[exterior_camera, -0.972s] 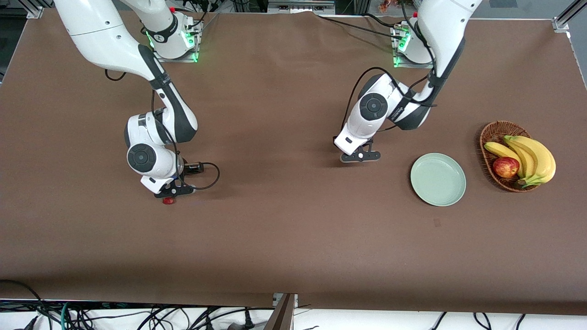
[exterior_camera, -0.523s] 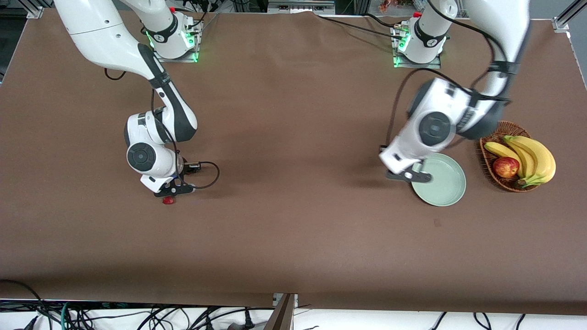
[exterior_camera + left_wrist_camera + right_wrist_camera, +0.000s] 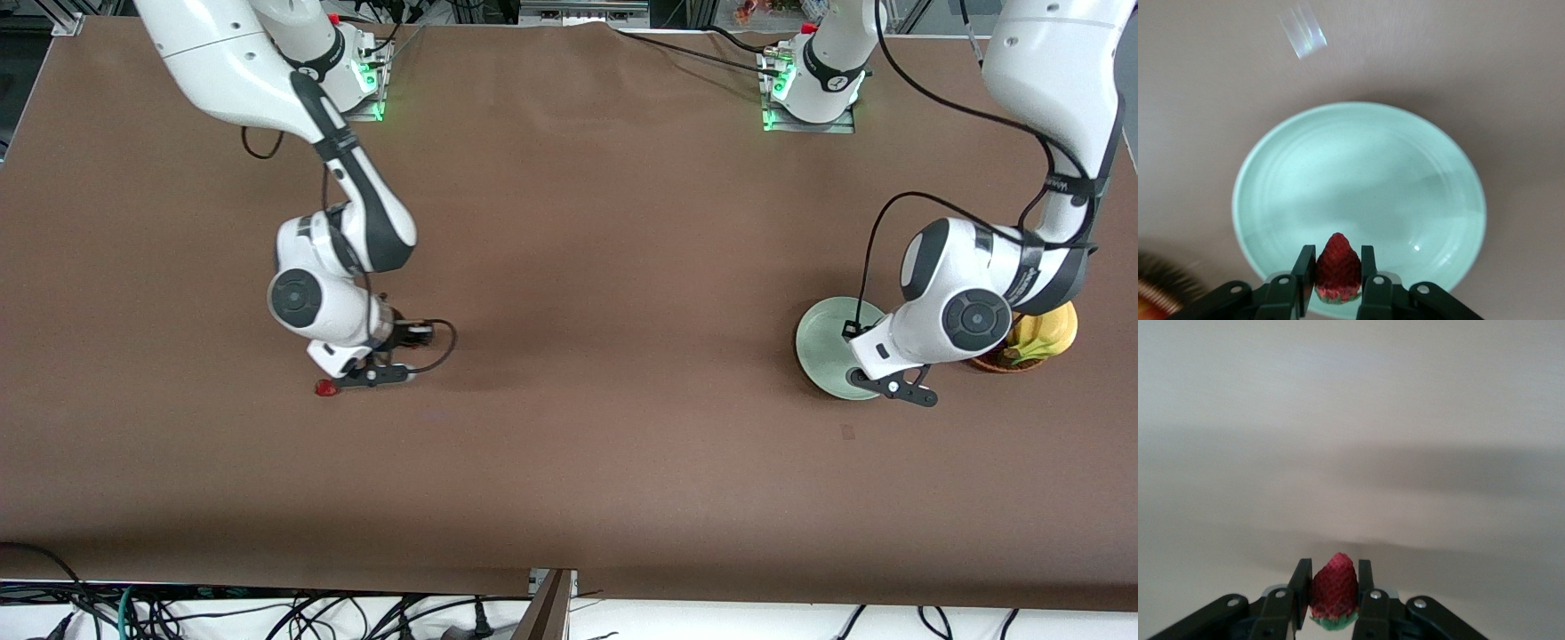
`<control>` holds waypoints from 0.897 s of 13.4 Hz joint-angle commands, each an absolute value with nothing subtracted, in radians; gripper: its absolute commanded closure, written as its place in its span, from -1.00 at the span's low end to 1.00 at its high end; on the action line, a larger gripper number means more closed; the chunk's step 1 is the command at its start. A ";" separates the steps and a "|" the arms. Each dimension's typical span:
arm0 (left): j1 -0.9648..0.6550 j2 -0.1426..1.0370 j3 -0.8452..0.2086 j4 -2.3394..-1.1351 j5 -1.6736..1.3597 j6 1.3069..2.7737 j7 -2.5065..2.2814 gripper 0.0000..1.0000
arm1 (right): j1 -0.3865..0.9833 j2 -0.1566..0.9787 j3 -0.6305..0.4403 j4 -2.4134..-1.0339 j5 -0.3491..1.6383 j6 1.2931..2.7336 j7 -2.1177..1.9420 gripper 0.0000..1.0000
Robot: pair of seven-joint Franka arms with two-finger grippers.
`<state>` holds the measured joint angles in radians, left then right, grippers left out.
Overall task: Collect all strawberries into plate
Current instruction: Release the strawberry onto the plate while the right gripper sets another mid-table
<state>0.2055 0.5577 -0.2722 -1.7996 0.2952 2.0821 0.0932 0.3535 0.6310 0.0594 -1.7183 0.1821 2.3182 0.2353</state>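
The robot's right gripper needs to set its strawberry, now held low over the table, down on the bare table (image 3: 667,332) between the grippers, nearer the mint-green plate.
My left gripper (image 3: 892,385) hangs over the rim of the pale mint-green plate (image 3: 822,342) on the side nearest the front camera. In the left wrist view it (image 3: 1337,275) is shut on a red strawberry (image 3: 1337,265) above the plate (image 3: 1358,167). My right gripper (image 3: 373,376) is low over the table toward the right arm's end. In the right wrist view it (image 3: 1336,592) is shut on a second strawberry (image 3: 1335,583). A third strawberry (image 3: 326,388) lies on the table just beside the right gripper's bar. The plate holds no berries.
The brown wicker basket (image 3: 996,363) stands beside the plate at the left arm's end, mostly hidden by the left arm; only bananas (image 3: 1045,331) show in the front view. Its rim shows in the left wrist view (image 3: 1158,293). The apple is partly visible there.
My left arm has swung from the table's middle to over the plate, now covering the basket. My right gripper has shifted slightly toward the left arm's end; the table berry stayed put.
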 commanded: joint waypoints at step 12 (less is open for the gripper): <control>0.256 0.473 -0.304 -1.781 0.290 2.072 0.115 -1.00 | 0.810 1.052 0.054 -1.175 0.198 2.695 0.796 1.00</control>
